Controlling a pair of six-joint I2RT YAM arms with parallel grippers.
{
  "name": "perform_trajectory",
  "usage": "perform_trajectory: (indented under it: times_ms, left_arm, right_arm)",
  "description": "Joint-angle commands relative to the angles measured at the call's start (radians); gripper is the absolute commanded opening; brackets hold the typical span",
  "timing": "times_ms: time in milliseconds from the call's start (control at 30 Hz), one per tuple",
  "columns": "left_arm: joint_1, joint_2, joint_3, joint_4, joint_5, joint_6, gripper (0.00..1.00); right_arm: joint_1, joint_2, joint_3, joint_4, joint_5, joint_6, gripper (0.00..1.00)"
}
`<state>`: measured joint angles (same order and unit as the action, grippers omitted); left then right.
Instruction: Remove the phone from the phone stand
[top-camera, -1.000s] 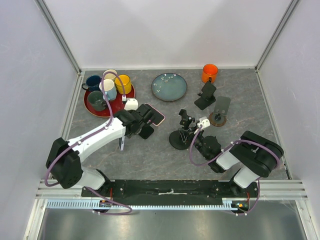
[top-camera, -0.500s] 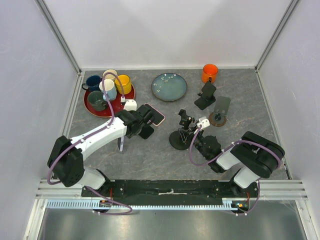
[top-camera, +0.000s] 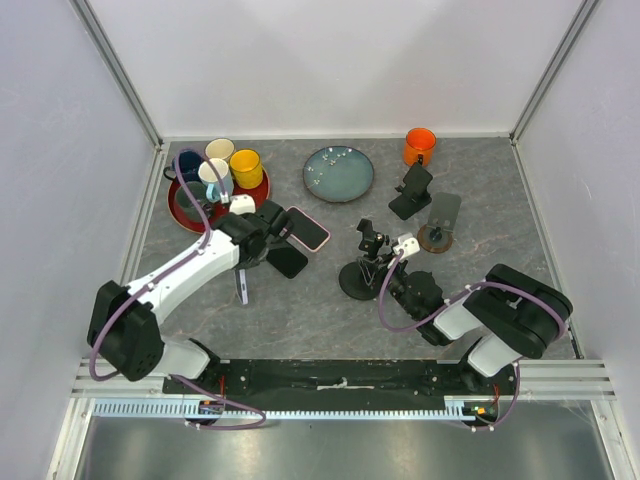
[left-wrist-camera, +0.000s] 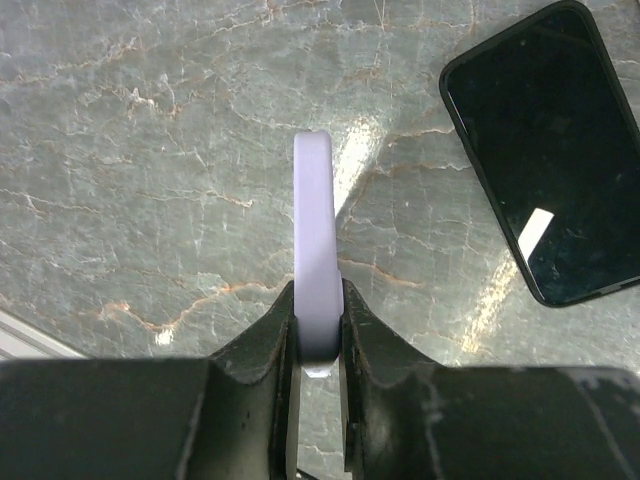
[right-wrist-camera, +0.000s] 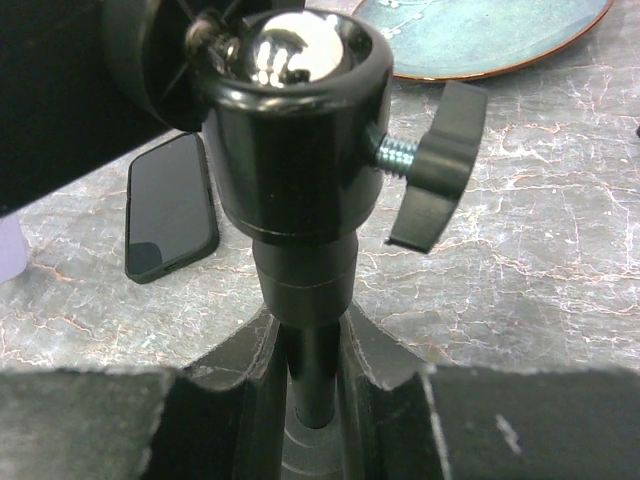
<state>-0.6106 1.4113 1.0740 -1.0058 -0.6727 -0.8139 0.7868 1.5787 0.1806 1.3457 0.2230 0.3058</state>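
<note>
I will let go of the lilac-cased phone, now held off the table, with my left gripper on the bare table (top-camera: 244, 283) (left-wrist-camera: 280, 290) beside the black phone, below the red tray.
My left gripper (top-camera: 283, 230) is shut on a phone in a lilac case (top-camera: 310, 232), held off the table to the left of the black phone stand (top-camera: 360, 268). In the left wrist view the phone (left-wrist-camera: 313, 230) shows edge-on, clamped between both fingers of the gripper (left-wrist-camera: 318, 335). My right gripper (top-camera: 387, 272) is shut on the stand's stem (right-wrist-camera: 310, 340), below its ball joint (right-wrist-camera: 290, 70) and clamp knob (right-wrist-camera: 435, 165). The stand's top holds nothing.
A black phone (top-camera: 290, 262) lies flat on the table under my left gripper, also in the left wrist view (left-wrist-camera: 550, 150). A red tray (top-camera: 180, 212) with mugs is at back left. A teal plate (top-camera: 338, 172), an orange mug (top-camera: 419, 146) and two other stands (top-camera: 412, 190) (top-camera: 438, 228) are behind.
My left gripper has moved left and a little back with the lilac phone, away from the stand and toward the red tray. The right arm has not moved.
</note>
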Motion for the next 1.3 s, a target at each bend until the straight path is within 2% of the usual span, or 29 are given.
perform_trajectory:
  times_ms: [0, 367, 400, 433, 633, 967, 1267]
  left_arm:
    - [0.035, -0.087, 0.003, -0.025, 0.024, -0.061, 0.02]
    - [0.060, -0.043, -0.019, -0.025, 0.065, -0.060, 0.08]
    - [0.060, -0.025, -0.017, -0.022, 0.061, -0.062, 0.09]
    - [0.060, -0.015, -0.016, -0.011, 0.053, -0.062, 0.15]
    - [0.060, 0.070, -0.006, 0.042, 0.048, -0.054, 0.23]
    - [0.060, 0.225, 0.009, 0.183, 0.062, -0.019, 0.26]
    - [0.060, 0.380, 0.035, 0.230, 0.093, -0.039, 0.28]
  right_arm:
    - [-0.008, -0.029, -0.003, -0.017, 0.003, 0.003, 0.00]
    - [-0.006, -0.036, -0.003, -0.017, -0.005, 0.000, 0.00]
    - [-0.008, -0.037, -0.001, -0.017, -0.005, 0.000, 0.00]
    - [-0.006, -0.037, -0.003, -0.019, -0.005, 0.001, 0.00]
    - [-0.008, -0.048, -0.004, -0.028, -0.002, -0.005, 0.00]
    - [-0.008, -0.037, 0.002, -0.028, -0.008, -0.005, 0.00]
    - [-0.008, -0.032, 0.002, -0.033, -0.010, -0.008, 0.00]
